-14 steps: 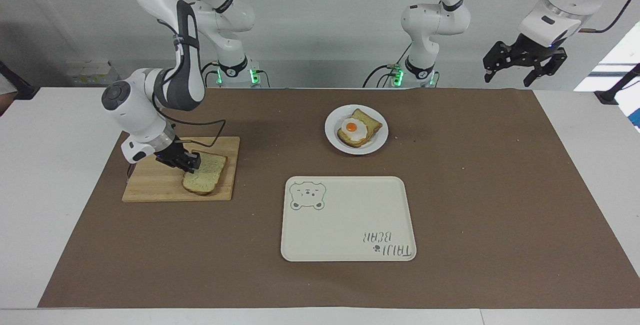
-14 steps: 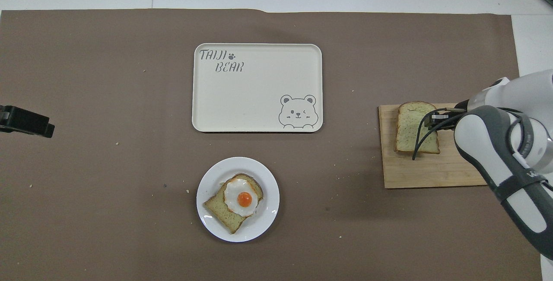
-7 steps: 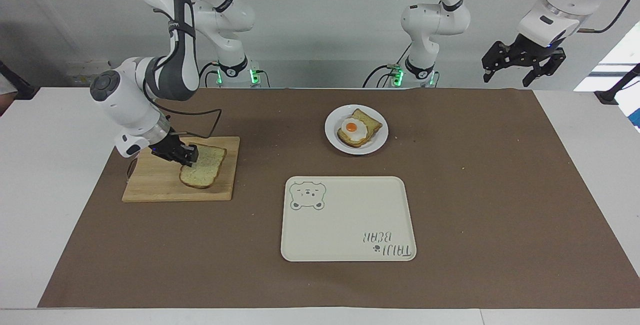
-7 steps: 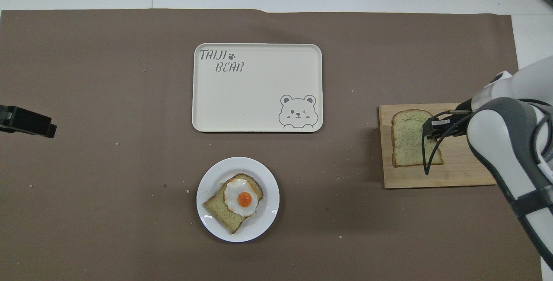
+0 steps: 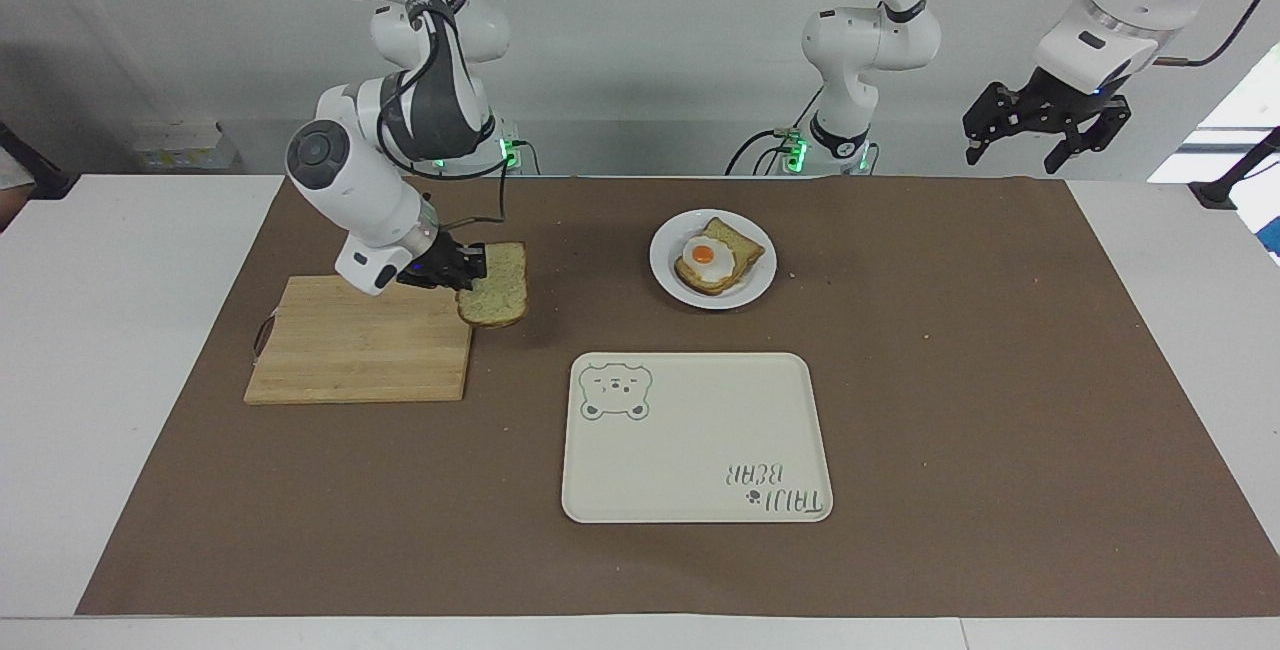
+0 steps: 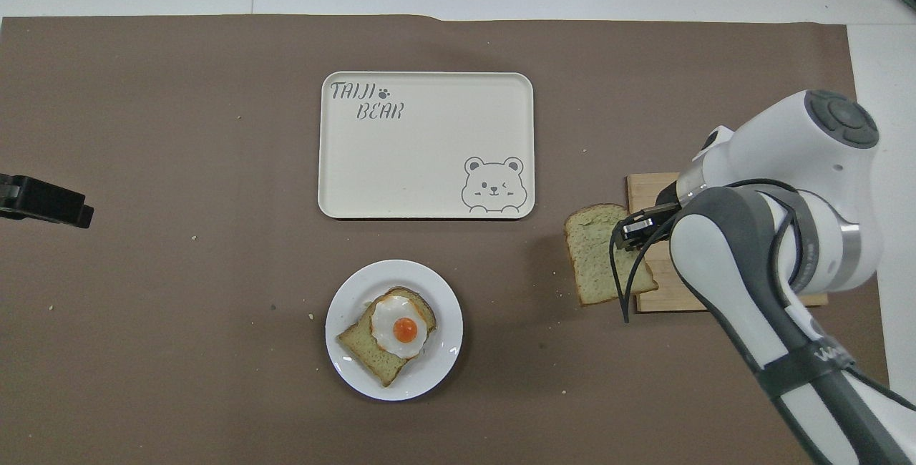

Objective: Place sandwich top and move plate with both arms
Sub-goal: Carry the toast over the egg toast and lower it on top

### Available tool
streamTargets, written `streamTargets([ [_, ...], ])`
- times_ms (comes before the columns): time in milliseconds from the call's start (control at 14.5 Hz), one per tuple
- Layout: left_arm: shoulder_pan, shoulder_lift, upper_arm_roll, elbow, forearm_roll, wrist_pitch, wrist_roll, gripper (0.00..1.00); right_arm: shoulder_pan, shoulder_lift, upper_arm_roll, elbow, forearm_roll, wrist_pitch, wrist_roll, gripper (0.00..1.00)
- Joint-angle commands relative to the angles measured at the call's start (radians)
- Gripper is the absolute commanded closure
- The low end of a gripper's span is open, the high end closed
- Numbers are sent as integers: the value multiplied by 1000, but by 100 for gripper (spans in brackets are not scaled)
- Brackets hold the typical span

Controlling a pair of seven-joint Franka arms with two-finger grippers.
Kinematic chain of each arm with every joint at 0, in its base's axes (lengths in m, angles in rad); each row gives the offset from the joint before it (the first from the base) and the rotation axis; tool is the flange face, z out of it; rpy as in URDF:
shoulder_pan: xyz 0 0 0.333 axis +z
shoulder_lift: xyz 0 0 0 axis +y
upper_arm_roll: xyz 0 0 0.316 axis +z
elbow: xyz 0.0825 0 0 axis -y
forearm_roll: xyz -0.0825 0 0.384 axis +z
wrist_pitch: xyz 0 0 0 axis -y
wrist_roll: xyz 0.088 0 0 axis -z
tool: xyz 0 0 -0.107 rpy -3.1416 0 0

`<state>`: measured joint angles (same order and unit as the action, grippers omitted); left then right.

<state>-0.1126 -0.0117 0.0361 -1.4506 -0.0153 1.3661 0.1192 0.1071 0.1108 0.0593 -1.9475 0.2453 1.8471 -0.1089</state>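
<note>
The robot's right gripper should release the sandwich top, now hanging above the cutting board's edge, over the fried egg on the small white plate (image 6: 408,310).
The sandwich top (image 5: 497,292) (image 6: 596,259), a pale speckled slice with a brown crust, hangs in the air over the edge of the wooden cutting board (image 5: 350,350) that faces the plate. My right gripper (image 5: 472,267) (image 6: 624,231) is shut on its edge. The small white plate (image 5: 756,280) (image 6: 445,359) sits on the brown mat near the robots, bearing a toasted slice with a fried egg (image 5: 706,258) (image 6: 399,329). My left gripper (image 5: 1015,155) (image 6: 50,202) waits open, raised high over the left arm's end of the table.
A cream rectangular tray with a bear drawing (image 5: 700,440) (image 6: 422,157) lies farther from the robots than the plate. The cutting board (image 6: 671,298) is bare, at the right arm's end. Crumbs dot the brown mat (image 5: 1000,380).
My right gripper has lifted the slice off the cutting board and carried it toward the plate, past the board's edge. The left arm has stayed where it was.
</note>
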Motion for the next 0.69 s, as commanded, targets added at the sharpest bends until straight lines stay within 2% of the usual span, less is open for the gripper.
streamTargets([
  [0, -13, -11, 8, -10, 0, -9, -4, 0, 69, -45, -1, -42, 46, 6, 58, 100],
  [621, -13, -11, 8, -10, 0, -9, -4, 0, 361, 21, 0, -60, 170, 194, 316, 100],
])
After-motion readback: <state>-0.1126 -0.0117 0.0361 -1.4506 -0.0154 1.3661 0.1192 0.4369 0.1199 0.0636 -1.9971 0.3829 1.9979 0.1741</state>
